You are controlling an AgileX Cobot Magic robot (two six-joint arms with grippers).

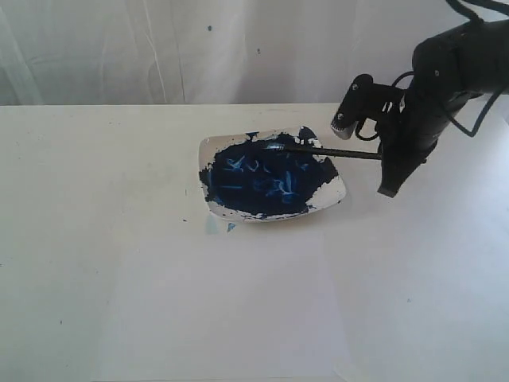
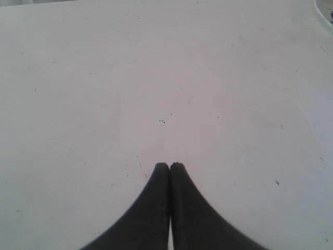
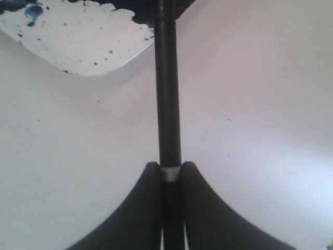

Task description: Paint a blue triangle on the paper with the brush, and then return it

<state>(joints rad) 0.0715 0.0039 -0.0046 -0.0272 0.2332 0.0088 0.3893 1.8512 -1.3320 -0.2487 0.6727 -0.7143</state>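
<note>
The bristle end of the brush points level ahead of the robot's right gripper, so the robot should rest it in the dish, turn the gripper around and take the brush's handle [image 1: 354, 153].
My right gripper [image 1: 385, 163] is shut on the brush [image 1: 330, 151], a thin black handle held nearly level. Its bristle end reaches in over the right rim of the square white dish [image 1: 332, 191], which is full of dark blue paint. In the right wrist view the brush [image 3: 167, 94] runs straight out from between the gripper [image 3: 170, 169] fingers toward the dish [image 3: 78, 41]. The paper [image 1: 238, 318] lies in front of the dish, plain white with faint edges. No blue triangle shows on it. My left gripper [image 2: 169, 165] is shut and empty above bare white surface.
A small blue smear [image 1: 231, 227] marks the surface just at the dish's near edge. A white curtain [image 1: 159, 48] hangs behind the table's far edge. One corner of the dish [image 2: 325, 8] peeks into the left wrist view.
</note>
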